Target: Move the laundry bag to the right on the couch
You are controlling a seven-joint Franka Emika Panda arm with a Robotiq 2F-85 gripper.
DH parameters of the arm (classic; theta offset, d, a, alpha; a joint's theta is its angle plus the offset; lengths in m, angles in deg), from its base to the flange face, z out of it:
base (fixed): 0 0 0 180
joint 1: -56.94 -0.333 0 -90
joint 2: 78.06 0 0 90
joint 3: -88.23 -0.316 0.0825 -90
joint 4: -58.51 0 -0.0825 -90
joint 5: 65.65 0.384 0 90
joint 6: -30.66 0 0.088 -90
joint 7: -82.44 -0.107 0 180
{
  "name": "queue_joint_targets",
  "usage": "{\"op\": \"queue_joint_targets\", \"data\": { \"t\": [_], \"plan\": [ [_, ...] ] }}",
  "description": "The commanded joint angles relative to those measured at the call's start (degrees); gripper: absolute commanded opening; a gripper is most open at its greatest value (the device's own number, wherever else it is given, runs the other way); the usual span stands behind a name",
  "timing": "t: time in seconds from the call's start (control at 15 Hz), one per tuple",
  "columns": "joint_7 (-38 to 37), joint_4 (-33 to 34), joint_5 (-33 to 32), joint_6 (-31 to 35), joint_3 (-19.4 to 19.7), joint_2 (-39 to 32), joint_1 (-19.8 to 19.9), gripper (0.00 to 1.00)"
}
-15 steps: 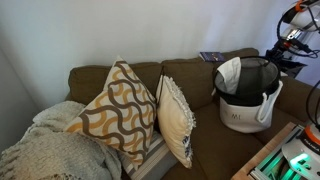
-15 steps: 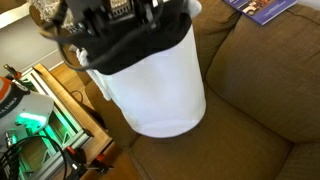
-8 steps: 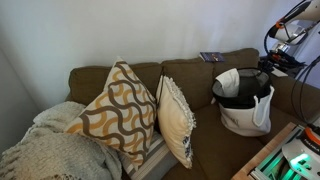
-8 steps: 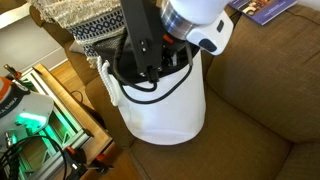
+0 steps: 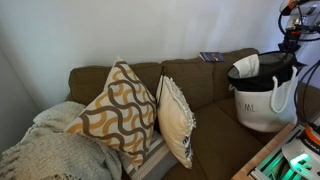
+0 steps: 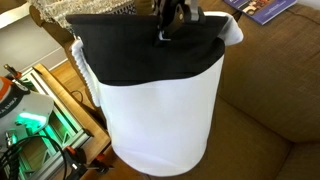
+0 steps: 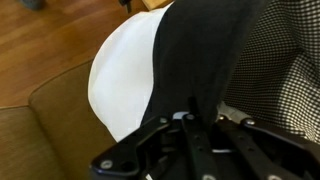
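Note:
My gripper is to set down the laundry bag on the brown couch seat (image 5: pixel 244 131). It will let go of the bag slightly closer to the cream ruffled pillow.
The laundry bag (image 5: pixel 262 102) is white outside with a dark grey lining and stands at the right end of the brown couch (image 5: pixel 200 85). In an exterior view it fills the frame (image 6: pixel 165 120), with the couch (image 6: pixel 275 95) behind it. My gripper (image 5: pixel 288 50) is at the bag's upper rim and also shows in an exterior view (image 6: pixel 172 22). In the wrist view the gripper (image 7: pixel 195 118) is shut on the dark lining at the bag's rim (image 7: pixel 200 50). I cannot tell whether the bag's bottom touches the seat.
A patterned pillow (image 5: pixel 120 108) and a cream ruffled pillow (image 5: pixel 176 120) lean on the couch's left half. A grey knitted blanket (image 5: pixel 45 150) lies at far left. A book (image 5: pixel 212 57) lies on the couch back. Green-lit equipment (image 6: pixel 40 130) stands beside the couch.
The bag has moved right along the couch with my gripper, and now looms larger and closer in the exterior view that looks down on it.

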Motion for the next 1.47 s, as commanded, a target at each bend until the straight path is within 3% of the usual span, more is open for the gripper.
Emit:
{"op": "queue_joint_targets", "data": {
  "t": [0.0,0.2,0.47,0.67,0.93,1.2,1.27,1.33,1.4],
  "plan": [
    [-5.36,-1.12,-10.11,0.23,-0.77,-0.38,-1.42,0.01],
    [-7.64,-3.09,-12.32,3.27,-2.01,-1.09,-1.81,0.01],
    [-6.91,-6.46,-6.36,8.91,-4.95,5.18,-2.82,0.01],
    [-6.2,-8.3,-2.73,9.39,-5.97,10.74,-3.81,0.01],
    [-5.74,-12.95,5.37,11.02,-5.05,17.77,-4.08,0.01],
    [-2.97,-19.73,14.25,15.3,-2.05,19.85,-3.38,0.01],
    [-2.38,-21.16,15.45,16.02,-1.25,19.88,-3.17,0.31],
    [-1.27,-22.46,16.24,17.58,-0.19,18.66,-2.69,0.13],
    [-0.09,-23.05,16.94,17.31,0.92,18.22,-2.1,0.38]
  ]
}}
